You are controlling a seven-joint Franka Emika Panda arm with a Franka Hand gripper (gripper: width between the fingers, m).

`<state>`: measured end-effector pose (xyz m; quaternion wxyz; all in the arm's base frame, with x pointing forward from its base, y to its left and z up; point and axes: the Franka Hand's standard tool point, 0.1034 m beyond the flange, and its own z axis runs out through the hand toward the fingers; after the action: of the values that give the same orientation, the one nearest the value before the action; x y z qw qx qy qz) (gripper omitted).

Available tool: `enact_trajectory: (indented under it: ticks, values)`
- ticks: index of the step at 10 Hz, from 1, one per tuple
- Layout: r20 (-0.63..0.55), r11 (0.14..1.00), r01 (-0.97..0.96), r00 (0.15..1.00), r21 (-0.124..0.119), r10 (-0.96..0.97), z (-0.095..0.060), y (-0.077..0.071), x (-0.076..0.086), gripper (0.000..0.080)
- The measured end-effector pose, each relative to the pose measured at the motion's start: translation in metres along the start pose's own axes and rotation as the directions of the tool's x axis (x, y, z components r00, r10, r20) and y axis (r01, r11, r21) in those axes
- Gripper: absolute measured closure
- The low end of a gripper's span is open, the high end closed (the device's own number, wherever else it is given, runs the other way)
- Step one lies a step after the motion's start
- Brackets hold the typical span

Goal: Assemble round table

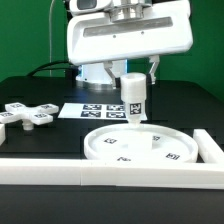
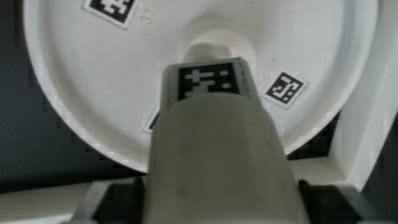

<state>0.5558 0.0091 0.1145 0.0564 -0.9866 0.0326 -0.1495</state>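
Next, my gripper should lower the cylindrical post upright into the middle of the large rimmed white disc (image 1: 138, 147) (image 2: 215, 42); it's too early to let go.
The large rimmed white disc (image 1: 142, 146) lies flat on the black table at the front, with small square markers on it. My gripper (image 1: 133, 82) is shut on the short cylindrical post (image 1: 134, 101) and holds it upright over the disc's middle, its lower end at or just above the disc. In the wrist view the post (image 2: 214, 130) runs from between my fingers (image 2: 128, 200) down to the disc (image 2: 107, 90). The cross-shaped piece (image 1: 25, 116) lies at the exterior view's left, apart from the disc.
The marker board (image 1: 97, 111) lies flat behind the disc. A long white border rail (image 1: 110, 174) runs along the front, and another rail (image 1: 210, 148) stands at the exterior view's right of the disc. The robot base (image 1: 125, 40) is at the back.
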Motion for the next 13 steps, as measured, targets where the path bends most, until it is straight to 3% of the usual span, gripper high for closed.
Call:
enact_trajectory:
  ticks: [1, 7, 13]
  values:
    - [-0.032, 1.0, 0.002, 0.999, -0.017, -0.003, 0.001, 0.003, -0.001, 0.039]
    - [-0.006, 1.0, 0.025, 1.0, -0.003, -0.025, 0.01, -0.015, -0.006, 0.039]
    - [-0.037, 0.999, 0.031, 0.999, -0.013, -0.032, 0.013, -0.015, 0.001, 0.039]
